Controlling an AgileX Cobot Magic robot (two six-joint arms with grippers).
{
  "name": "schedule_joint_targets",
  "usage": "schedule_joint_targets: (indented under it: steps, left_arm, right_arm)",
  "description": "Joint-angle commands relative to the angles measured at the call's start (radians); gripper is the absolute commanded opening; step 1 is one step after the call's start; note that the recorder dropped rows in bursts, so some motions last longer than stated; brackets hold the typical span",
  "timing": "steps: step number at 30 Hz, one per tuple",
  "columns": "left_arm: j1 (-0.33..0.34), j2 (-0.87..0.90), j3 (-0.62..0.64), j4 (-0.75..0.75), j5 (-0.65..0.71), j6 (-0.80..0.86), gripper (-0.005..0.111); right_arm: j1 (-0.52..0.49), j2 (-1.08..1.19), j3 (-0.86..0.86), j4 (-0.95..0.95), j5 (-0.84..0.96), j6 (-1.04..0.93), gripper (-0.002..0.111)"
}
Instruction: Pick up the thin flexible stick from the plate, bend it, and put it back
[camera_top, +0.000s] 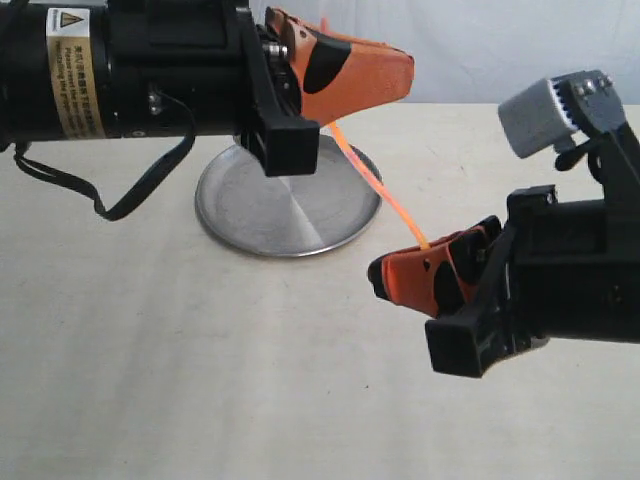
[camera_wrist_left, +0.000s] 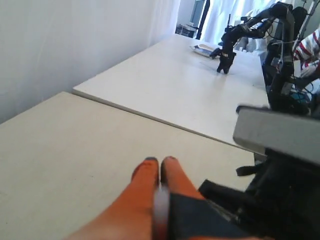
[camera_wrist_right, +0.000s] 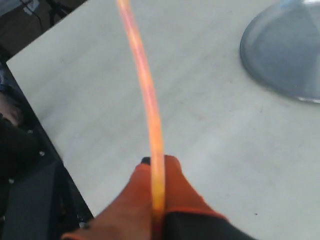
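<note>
I should use my right gripper to lay the stick down across the near half of the silver plate (camera_top: 303, 216), with the end of the stick over the plate's rim. The stick now hangs slantwise between both grippers.
The thin orange-red stick (camera_top: 380, 185) hangs in the air, stretched slantwise between both grippers and slightly bowed. My left gripper (camera_top: 404, 72) is shut on its upper part above the plate's far side; a whitish blurred end (camera_wrist_left: 161, 204) shows between its fingers (camera_wrist_left: 148, 175). My right gripper (camera_top: 380, 276) is shut on the lower end, out over the table to the right of the plate. In the right wrist view the stick (camera_wrist_right: 149, 100) rises curved from the closed gripper (camera_wrist_right: 159, 161). The silver plate (camera_top: 255, 212) lies bare on the table, also seen as the plate (camera_wrist_right: 287, 55).
A black cable (camera_top: 130, 195) loops down from the left arm next to the plate. A grey camera block (camera_top: 545, 115) sits atop the right arm. The table's edge (camera_wrist_right: 47, 135) drops off beside the right gripper. A second table with another arm (camera_wrist_left: 227, 47) stands beyond.
</note>
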Motion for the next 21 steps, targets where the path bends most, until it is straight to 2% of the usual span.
schedule_joint_targets:
  steps: [1,3,5,12,16,21]
  left_arm:
    - [0.001,-0.014,-0.014,-0.046,-0.019,0.028,0.025]
    - [0.001,-0.018,-0.014,-0.048,0.002,0.025,0.055]
    - [0.001,-0.026,-0.014,-0.051,0.043,0.025,0.062]
    - [0.001,-0.089,-0.014,0.023,0.119,0.025,0.062]
    - [0.001,-0.155,-0.014,0.091,0.213,0.025,0.061]
    - [0.001,-0.253,-0.014,0.22,0.32,-0.066,0.061]
  right_arm:
    - [-0.005,0.052,0.004,-0.035,0.021,0.003,-0.001]
    - [-0.005,0.073,0.004,-0.053,0.002,0.003,-0.001]
    - [-0.005,0.091,0.004,-0.065,-0.029,0.003,-0.001]
    - [-0.005,0.167,0.004,-0.078,-0.131,0.003,-0.001]
    - [-0.005,0.24,0.004,-0.107,-0.205,0.003,-0.001]
    - [-0.005,0.387,-0.03,-0.155,-0.305,0.003,-0.001]
